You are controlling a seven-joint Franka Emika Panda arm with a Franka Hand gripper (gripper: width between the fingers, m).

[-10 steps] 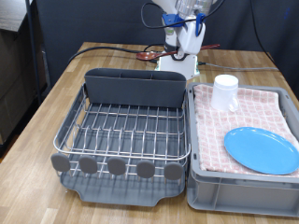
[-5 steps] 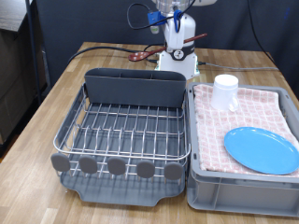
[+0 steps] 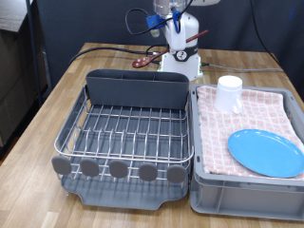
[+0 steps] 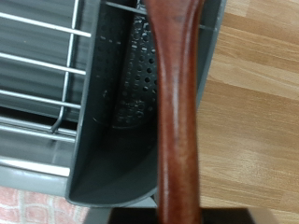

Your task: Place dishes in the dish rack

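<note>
The wooden spoon, now high at the table's back, will be let go by my gripper in the end of the grey cutlery bin point(image 3: 174, 77) point(image 4: 132, 93) closest to the grey crate.
My gripper point(image 3: 175, 26) is high at the back of the table, beyond the dish rack point(image 3: 123, 130), shut on the dark reddish-brown wooden spoon point(image 3: 143, 61). The spoon slants down towards the exterior view's left. In the wrist view its handle point(image 4: 176, 103) runs through the middle, above one end of the grey cutlery bin point(image 4: 121, 93). The bin point(image 3: 138, 90) and the wire grid hold no dishes. The light-blue plate point(image 3: 266, 152) and the white mug point(image 3: 229, 93) rest on the pink-checked cloth.
The grey crate point(image 3: 247, 198) with the cloth stands against the rack at the exterior view's right. Round grey discs point(image 3: 119, 169) line the rack's front edge. The white robot base point(image 3: 180, 59) and cables lie behind the bin. The wooden table ends at the exterior view's left.
The gripper has moved towards the exterior view's left with the spoon, which has swung a little. The plate and mug have not moved.
</note>
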